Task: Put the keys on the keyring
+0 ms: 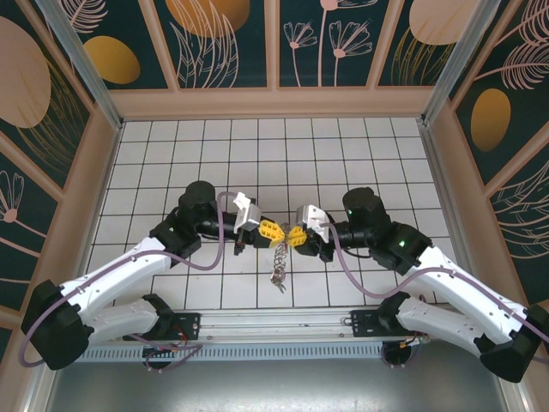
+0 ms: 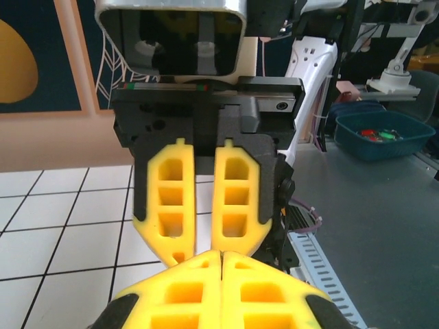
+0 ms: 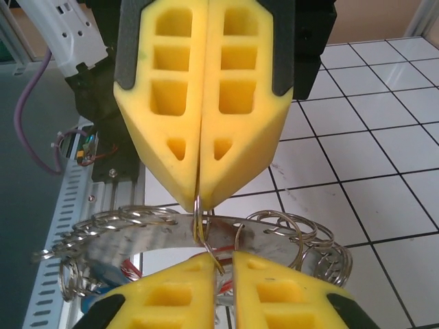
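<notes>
The lower loop of the split ring slants into the gap of the robot's right gripper, so that gripper should open and pinch the split ring upright [image 3: 199, 226], close to the left gripper.
The keyring [image 3: 164, 236], a wide flat grey ring fringed with small wire split rings, hangs on edge between both grippers above the tiled table. My left gripper [image 1: 278, 231] is shut; its yellow fingers [image 3: 171, 110] pinch one small split ring [image 3: 199, 219] on the keyring's rim. My right gripper [image 3: 225, 259] faces it tip to tip, jaws slightly apart, with that split ring's lower loop in the narrow gap. Red [image 3: 130, 266] and blue [image 3: 99, 301] plastic, apparently heads of the keys, shows under the keyring. From above, the keyring [image 1: 277, 257] dangles below the meeting fingertips.
A metal rail [image 1: 274, 322] runs along the near table edge between the arm bases. Patterned walls enclose the white tiled floor [image 1: 257, 146] on three sides. A blue bin [image 2: 384, 133] with red and green bits sits off the table.
</notes>
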You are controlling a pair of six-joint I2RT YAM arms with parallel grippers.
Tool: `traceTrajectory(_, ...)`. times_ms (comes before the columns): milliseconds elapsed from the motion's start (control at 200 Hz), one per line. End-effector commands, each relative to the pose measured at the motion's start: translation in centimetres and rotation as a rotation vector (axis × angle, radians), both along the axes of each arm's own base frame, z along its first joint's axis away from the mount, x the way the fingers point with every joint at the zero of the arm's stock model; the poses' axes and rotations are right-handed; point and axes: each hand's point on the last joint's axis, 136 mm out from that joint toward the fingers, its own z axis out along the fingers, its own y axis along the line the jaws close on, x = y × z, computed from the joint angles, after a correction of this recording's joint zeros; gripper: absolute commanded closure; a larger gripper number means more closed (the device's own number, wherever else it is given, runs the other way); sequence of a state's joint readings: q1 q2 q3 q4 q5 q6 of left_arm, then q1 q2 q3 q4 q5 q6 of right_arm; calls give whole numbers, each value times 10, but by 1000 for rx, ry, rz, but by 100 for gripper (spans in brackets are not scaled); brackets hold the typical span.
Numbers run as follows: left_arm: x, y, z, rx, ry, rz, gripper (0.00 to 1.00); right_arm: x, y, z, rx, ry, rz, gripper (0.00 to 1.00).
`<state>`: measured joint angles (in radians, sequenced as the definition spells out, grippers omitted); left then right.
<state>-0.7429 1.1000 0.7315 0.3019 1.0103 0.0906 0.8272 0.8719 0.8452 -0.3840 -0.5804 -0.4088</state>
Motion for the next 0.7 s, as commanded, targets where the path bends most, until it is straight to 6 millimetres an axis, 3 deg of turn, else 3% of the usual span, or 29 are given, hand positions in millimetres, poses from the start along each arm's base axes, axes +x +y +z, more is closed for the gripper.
traceTrajectory(0,-8,3,28,-118,-61,-27,100,-5,6,7,56,2,41,94)
traceTrajectory(60,-8,3,30,-142,-61,-27,100,-5,9,8,71,14,49,100)
traceTrajectory(310,-7,4,24,-174,-68,-10,100,-2,21,5,91,65,73,100)
traceTrajectory(696,-3,5,21,-169,-68,31,100,-2,0,15,79,-8,5,87)
